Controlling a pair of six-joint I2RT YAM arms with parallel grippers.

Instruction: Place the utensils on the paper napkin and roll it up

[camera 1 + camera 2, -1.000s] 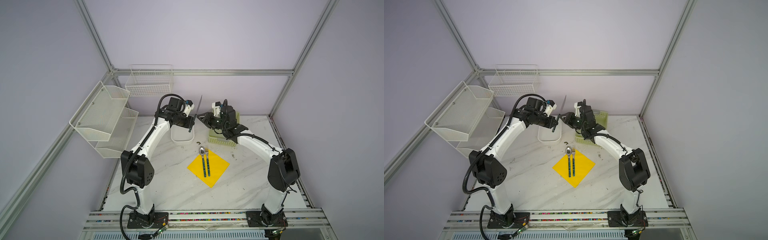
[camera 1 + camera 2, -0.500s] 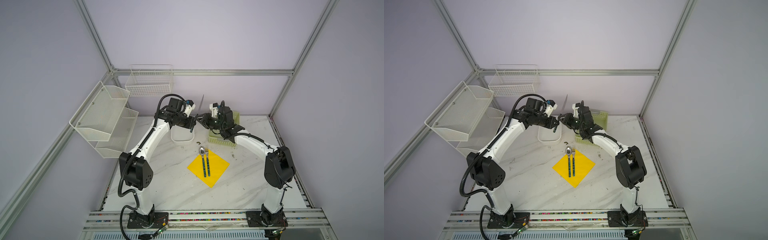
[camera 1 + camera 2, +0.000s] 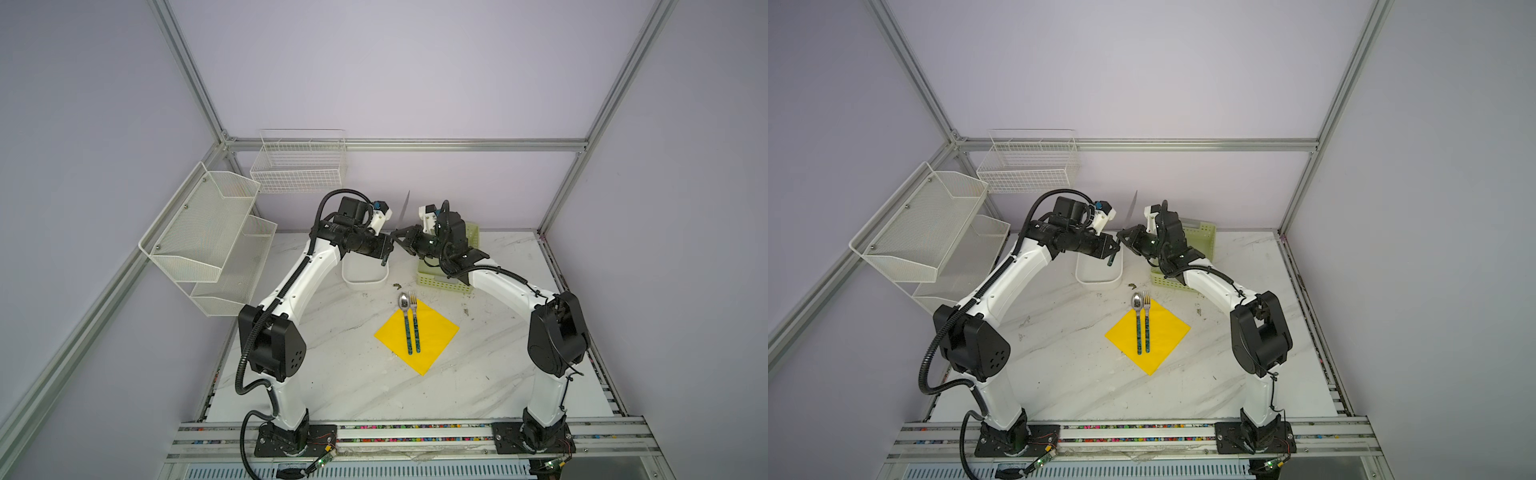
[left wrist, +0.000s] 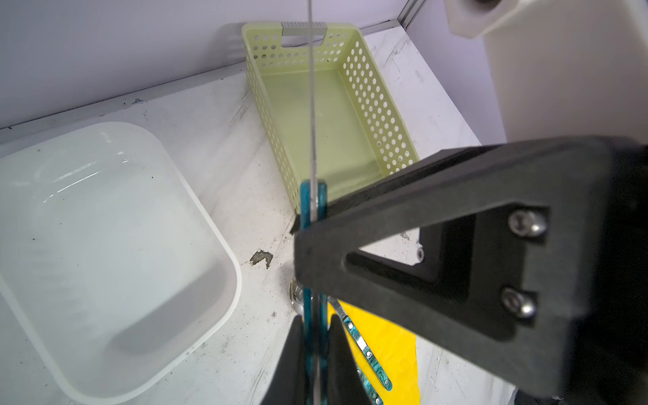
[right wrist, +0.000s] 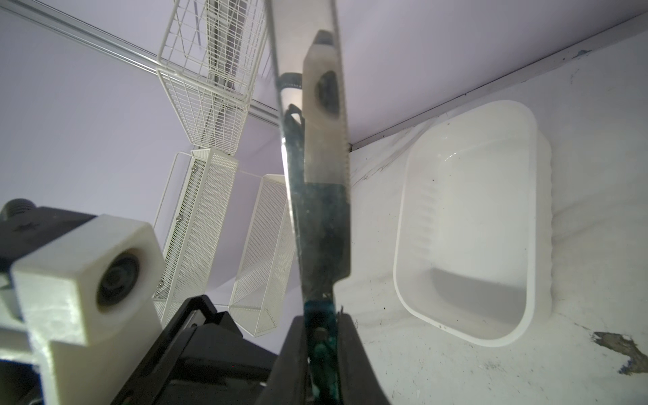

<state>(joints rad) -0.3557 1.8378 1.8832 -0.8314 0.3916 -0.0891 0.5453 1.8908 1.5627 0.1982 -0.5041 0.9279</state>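
The knife's handle is pinched by its flat sides in my left gripper, so while my right gripper holds it, my left gripper should open and take the handle's narrow edges (image 4: 315,307).
A knife (image 3: 405,207) with a teal handle stands upright in the air at the back, above the white tub. My left gripper (image 3: 388,246) is shut on its handle (image 4: 313,210), and my right gripper (image 3: 400,237) is shut on the same handle just above, fingers (image 5: 354,350) pressed to both sides. The blade (image 5: 308,147) rises between the two wrists. The yellow paper napkin (image 3: 434,332) lies flat as a diamond mid-table. On it, side by side, lie a spoon (image 3: 405,320) and a fork (image 3: 415,320), with their heads past its far corner.
A white tub (image 3: 365,277) and a pale green perforated basket (image 3: 436,279) stand behind the napkin, both empty in the left wrist view. White mesh shelves (image 3: 208,232) and a wire basket (image 3: 299,166) hang on the left and back walls.
My right gripper has moved left to the knife and closed on its handle. The left arm has moved the knife slightly right.
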